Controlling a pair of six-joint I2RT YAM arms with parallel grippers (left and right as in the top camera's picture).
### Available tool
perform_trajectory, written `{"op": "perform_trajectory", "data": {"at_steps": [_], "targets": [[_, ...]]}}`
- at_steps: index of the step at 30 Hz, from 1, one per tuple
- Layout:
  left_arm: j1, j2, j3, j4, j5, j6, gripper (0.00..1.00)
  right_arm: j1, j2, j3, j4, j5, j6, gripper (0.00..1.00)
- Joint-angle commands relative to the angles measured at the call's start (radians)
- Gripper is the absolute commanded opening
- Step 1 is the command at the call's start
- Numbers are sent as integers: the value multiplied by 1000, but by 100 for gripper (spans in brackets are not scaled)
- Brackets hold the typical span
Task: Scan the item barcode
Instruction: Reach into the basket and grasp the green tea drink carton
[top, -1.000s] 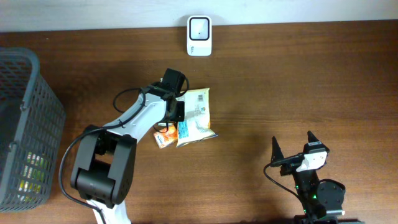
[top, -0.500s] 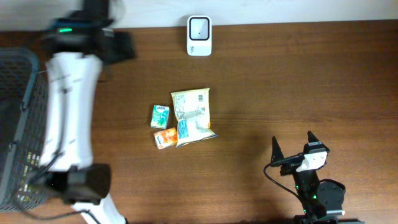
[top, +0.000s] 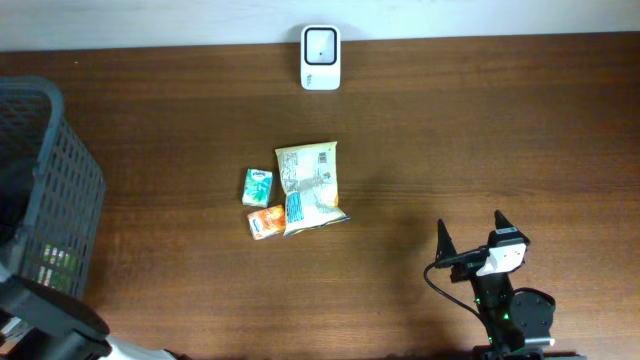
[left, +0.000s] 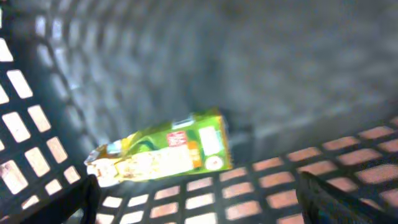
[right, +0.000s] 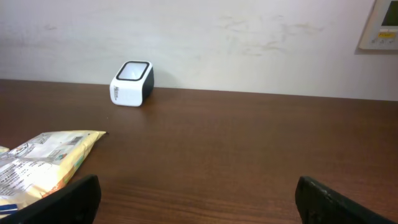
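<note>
My left gripper should move over and pinch the packet's narrow crumpled end (left: 103, 166), because the green-yellow packet lies lengthwise across my left gripper's opening, next to the mesh side.
Three items lie mid-table: a cream snack bag (top: 310, 188), a small green pack (top: 257, 186) and a small orange pack (top: 265, 221). The white scanner (top: 320, 44) stands at the far edge. In the left wrist view my left gripper (left: 199, 202) is open inside the dark mesh basket (left: 280, 74), above a green-yellow packet (left: 165, 152) lying on the basket floor; nothing is between its fingers. My right gripper (top: 470, 245) stands open near the front right, with the scanner (right: 132, 83) and the snack bag (right: 43, 158) ahead of it.
The mesh basket (top: 70, 130) stands at the table's left edge. Part of the left arm (top: 50, 325) shows at the bottom-left corner. A pale wall runs behind the table's far edge.
The left arm has left the items mid-table, risen and moved left into the basket. Its gripper went from shut to open. The right arm has not moved.
</note>
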Motion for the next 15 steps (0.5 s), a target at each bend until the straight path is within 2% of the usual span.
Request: {"op": "perform_trajectory", "data": {"at_steps": [1, 2, 4, 5, 6, 8, 9, 10, 12, 14, 15], "targets": [[81, -7, -87, 63, 10, 145, 96, 6, -6, -5, -5, 2, 4, 99], [105, 1, -128, 102, 45, 220, 95, 6, -6, -5, -5, 2, 4, 99], [111, 32, -150, 119, 51, 275, 84, 6, -6, -5, -5, 2, 4, 99], [108, 48, -151, 121, 52, 298, 84, 6, -6, -5, -5, 2, 4, 99], [102, 85, -151, 122, 104, 377, 79, 6, -6, -5, -5, 2, 4, 99], [101, 129, -151, 121, 230, 505, 78, 6, -6, -5, -4, 2, 4, 99], [102, 162, -151, 119, 224, 523, 75, 6, -6, -5, -5, 2, 4, 99], [102, 180, -151, 119, 213, 523, 67, 6, -6, -5, -5, 2, 4, 99], [102, 199, -151, 128, 213, 523, 58, 6, -6, -5, -5, 2, 4, 99], [102, 204, -151, 144, 213, 522, 33, 6, -6, -5, -5, 2, 4, 99], [102, 204, -151, 150, 213, 522, 27, 6, -6, -5, -5, 2, 4, 99]]}}
